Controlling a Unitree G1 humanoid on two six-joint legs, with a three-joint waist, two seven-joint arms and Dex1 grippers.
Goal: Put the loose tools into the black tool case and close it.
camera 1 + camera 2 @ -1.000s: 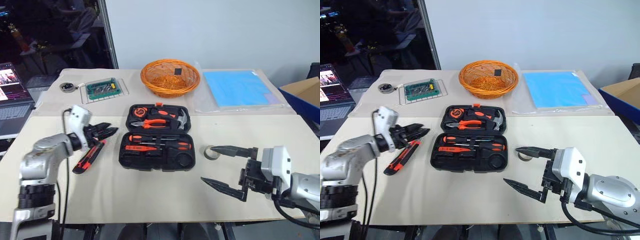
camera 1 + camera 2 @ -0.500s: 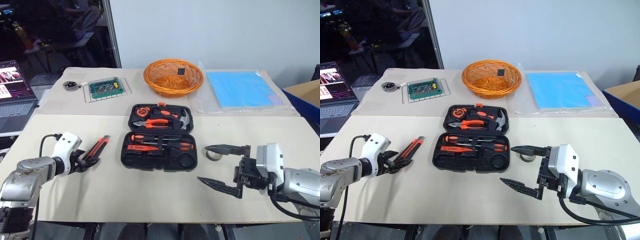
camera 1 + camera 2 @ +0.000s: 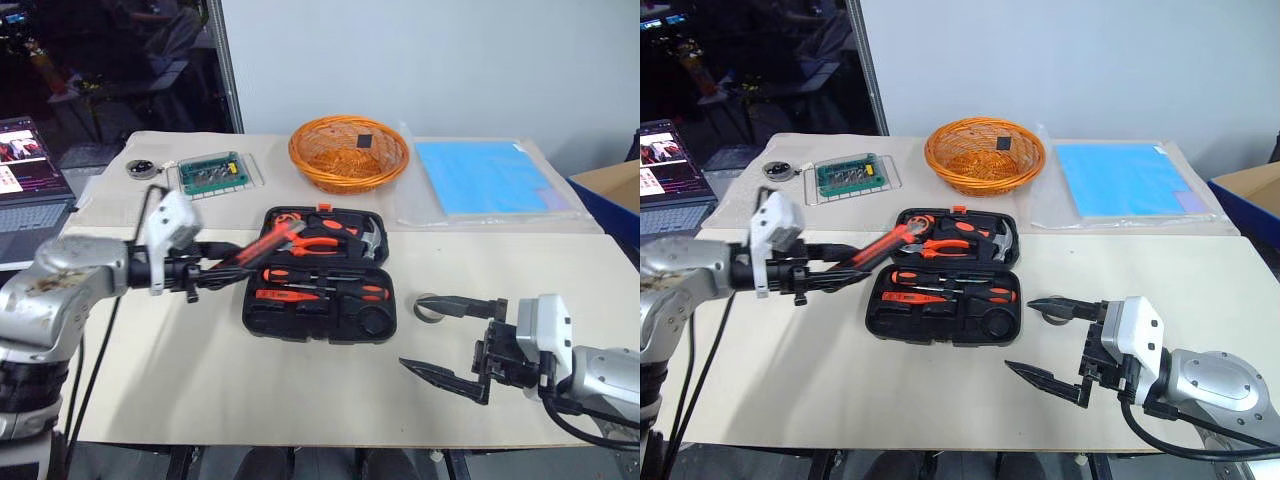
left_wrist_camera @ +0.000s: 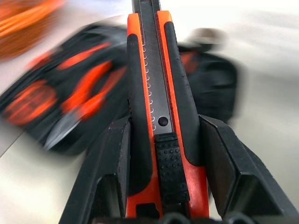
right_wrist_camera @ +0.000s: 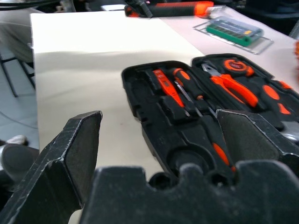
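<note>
Next, I release the utility knife from my left gripper, setting it down in the slot (image 3: 309, 320) that runs along the near edge of the black tool case.
My left gripper (image 3: 215, 266) is shut on the orange-and-black utility knife (image 3: 258, 246) and holds it in the air at the left edge of the black tool case (image 3: 300, 322), blade end toward the case. In the left wrist view the knife (image 4: 154, 93) lies between both fingers (image 4: 112, 158). The case lies open on the table, with screwdrivers (image 3: 320, 276) in its near half and pliers, hammer and tape measure in its far half. The greyish tape roll (image 3: 428, 308) lies right of the case, by the upper finger of my right gripper (image 3: 420, 332), which is open and holds nothing.
An orange wicker basket (image 3: 348, 152) stands behind the case, with a blue folder (image 3: 490, 175) to its right. A green case of small tool bits with a clear lid (image 3: 213, 172) sits at the back left. A laptop (image 3: 30, 170) is at the far left, a cardboard box (image 3: 615, 185) at the far right.
My left gripper closed on the utility knife on the table, lifted it and swung it right to the case's edge. The right arm has kept still.
</note>
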